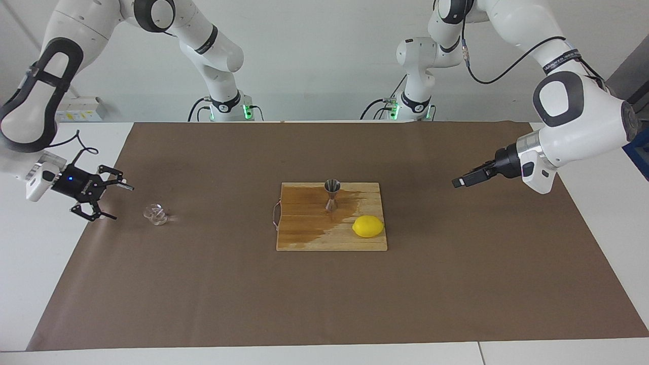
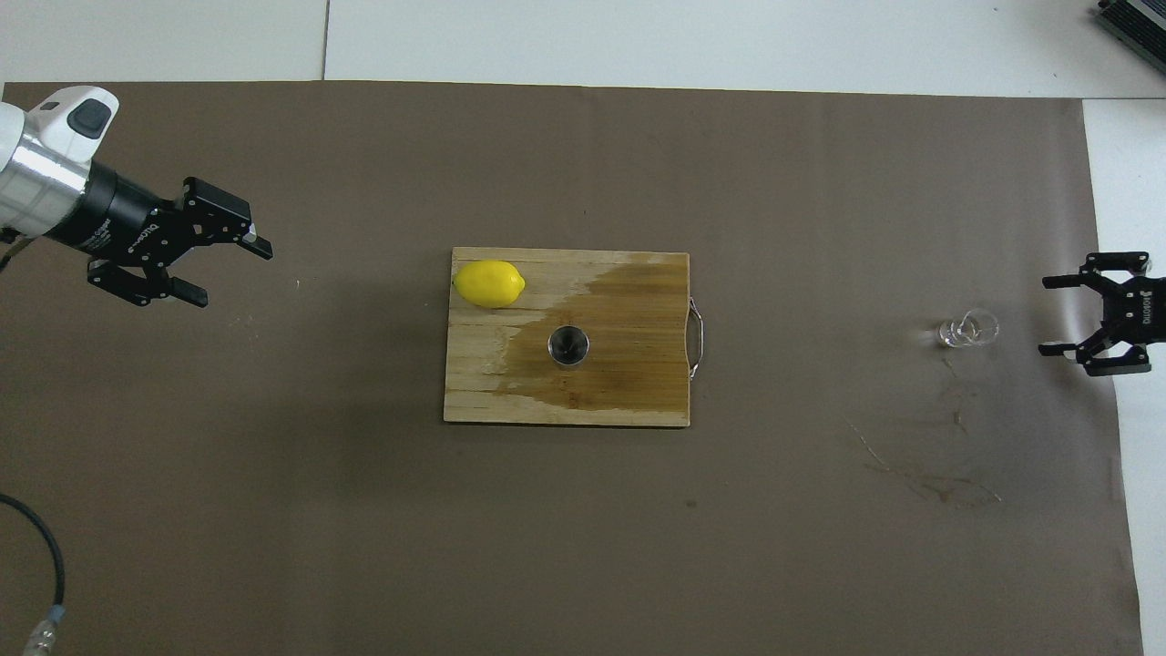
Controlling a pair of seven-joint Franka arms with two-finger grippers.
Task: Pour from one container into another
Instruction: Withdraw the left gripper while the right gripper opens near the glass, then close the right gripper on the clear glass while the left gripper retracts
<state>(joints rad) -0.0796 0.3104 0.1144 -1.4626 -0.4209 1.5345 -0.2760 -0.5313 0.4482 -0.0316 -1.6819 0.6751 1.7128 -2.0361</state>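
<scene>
Next, I close my right gripper around the clear faceted glass cup's sides [image 2: 971, 328], since pouring needs a held container.
The clear faceted glass cup [image 1: 155, 214] [image 2: 970, 328] stands on the brown paper toward the right arm's end of the table. My right gripper [image 1: 120, 203] [image 2: 1048, 315] hangs low beside it, open, its fingers pointing at the cup with a gap between them and the glass. The steel jigger [image 1: 332, 194] [image 2: 568, 346] stands upright on the wooden cutting board [image 1: 304, 238] [image 2: 638, 401] at the table's middle. My left gripper [image 1: 458, 183] [image 2: 232, 273] is open and holds nothing, raised over the paper toward the left arm's end, pointing at the board.
A yellow lemon [image 1: 368, 226] [image 2: 489, 283] lies on the board's corner, farther from the robots than the jigger. A dark wet stain covers much of the board. A metal handle [image 2: 697, 339] sticks out of the board's edge on the cup's side. Brown paper [image 1: 203, 284] covers the table.
</scene>
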